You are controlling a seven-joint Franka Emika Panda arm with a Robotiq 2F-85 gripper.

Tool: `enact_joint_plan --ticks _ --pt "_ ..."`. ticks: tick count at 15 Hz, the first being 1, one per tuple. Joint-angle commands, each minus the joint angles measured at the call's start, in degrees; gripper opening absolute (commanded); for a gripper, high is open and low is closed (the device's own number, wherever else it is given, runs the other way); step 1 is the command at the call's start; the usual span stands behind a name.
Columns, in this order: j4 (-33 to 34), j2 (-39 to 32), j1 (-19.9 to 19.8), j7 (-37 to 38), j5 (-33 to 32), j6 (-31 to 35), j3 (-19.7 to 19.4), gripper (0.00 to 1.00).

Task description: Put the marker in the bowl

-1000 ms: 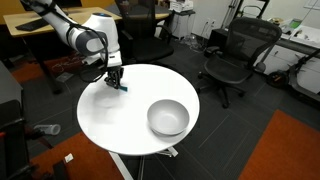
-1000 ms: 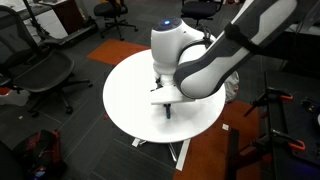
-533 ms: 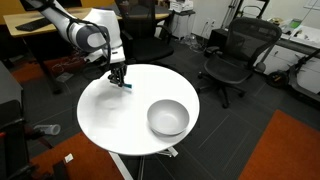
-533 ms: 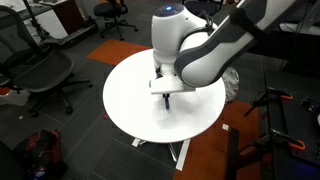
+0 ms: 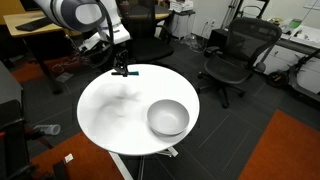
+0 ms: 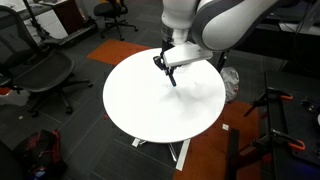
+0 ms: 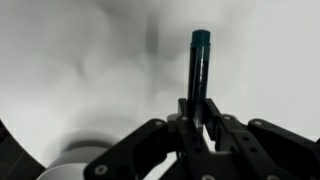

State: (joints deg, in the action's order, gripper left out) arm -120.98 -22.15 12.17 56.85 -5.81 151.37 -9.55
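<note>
The robot's gripper needs to release the marker on the middle of the grey-silver bowl's inside bottom (image 5: 168, 119).
My gripper (image 5: 122, 69) is shut on the marker (image 7: 200, 70), a thin dark stick with a teal tip, and holds it in the air above the far side of the round white table (image 5: 110, 120). The marker also shows in both exterior views (image 5: 131, 71) (image 6: 172, 77), sticking out past the fingers. The grey-silver bowl (image 5: 168, 117) stands on the table's near right part, well apart from the gripper. A pale round edge of the bowl (image 7: 65, 165) shows low in the wrist view. The bowl is out of sight in an exterior view behind the arm (image 6: 200, 25).
Black office chairs (image 5: 235, 55) (image 6: 45, 75) stand around the table. A wooden desk (image 5: 30, 25) is behind the arm. Orange carpet patches (image 5: 290, 150) lie on the dark floor.
The gripper has lifted the marker off the table and risen, moving slightly towards the table's far edge. The bowl has not moved.
</note>
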Motion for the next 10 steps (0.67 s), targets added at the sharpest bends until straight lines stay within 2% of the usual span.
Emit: enact_joint_plan --ticks 1,5,10 --pt "-3.56 6.05 -4.31 -9.85 0.33 -2.44 1.71 0.05" --pt "-3.01 7.69 -8.01 -18.69 0.90 -4.81 1.04 0.05" --pt "-0.18 6.20 -12.51 -26.42 2.01 -6.72 0.11 0.05"
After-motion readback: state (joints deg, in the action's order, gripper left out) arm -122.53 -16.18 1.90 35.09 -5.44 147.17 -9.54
